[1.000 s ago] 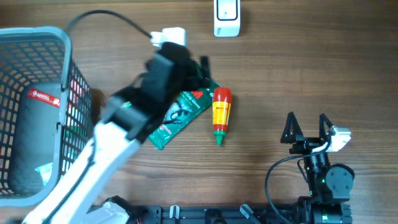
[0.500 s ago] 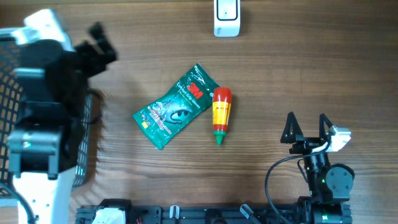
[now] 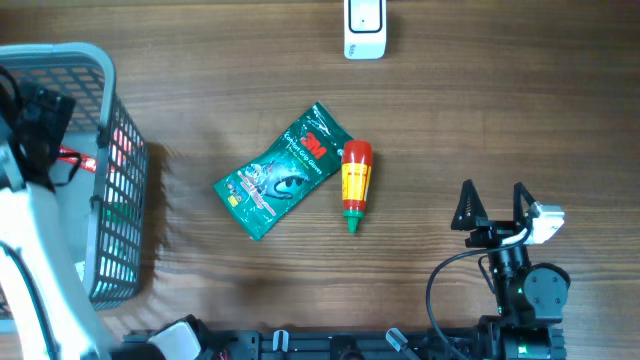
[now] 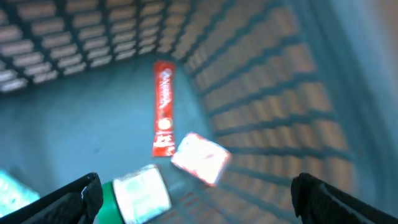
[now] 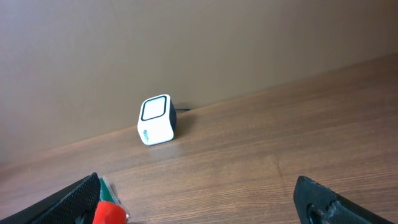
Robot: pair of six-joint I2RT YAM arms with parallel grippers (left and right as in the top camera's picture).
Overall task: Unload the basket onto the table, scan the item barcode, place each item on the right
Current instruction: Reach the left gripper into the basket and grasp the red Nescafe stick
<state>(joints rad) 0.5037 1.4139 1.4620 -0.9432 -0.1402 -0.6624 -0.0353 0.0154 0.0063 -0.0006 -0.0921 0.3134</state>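
The middle of the red stick packet [image 3: 78, 157] [image 4: 164, 117] in the grey basket, beside its white lettering, is the spot my left gripper needs to go down to and close on.
The white barcode scanner [image 3: 364, 28] stands at the table's far edge; the right wrist view shows the scanner [image 5: 155, 119] with its dark window. A green packet [image 3: 285, 185] and a red-and-yellow bottle [image 3: 355, 186] lie side by side mid-table. My left gripper [image 3: 40, 118] hangs over the grey basket [image 3: 110, 75], open and holding nothing. Below the left gripper [image 4: 199, 205], blurred, lie a red stick packet [image 4: 163, 109], a white-pink packet [image 4: 200, 158] and a green-and-white item [image 4: 134, 193]. My right gripper [image 3: 492, 205] rests open at the near right, holding nothing.
The basket's mesh walls [image 4: 267, 81] rise around the left gripper. The scanner's cable runs off behind it. The bottle's red base [image 5: 107, 213] and the green packet's corner show by the right gripper's [image 5: 202, 202] left finger.
My left arm has swung left from above the green packet to over the basket, uncovering the packet. Both grippers stay open. The right arm has not moved.
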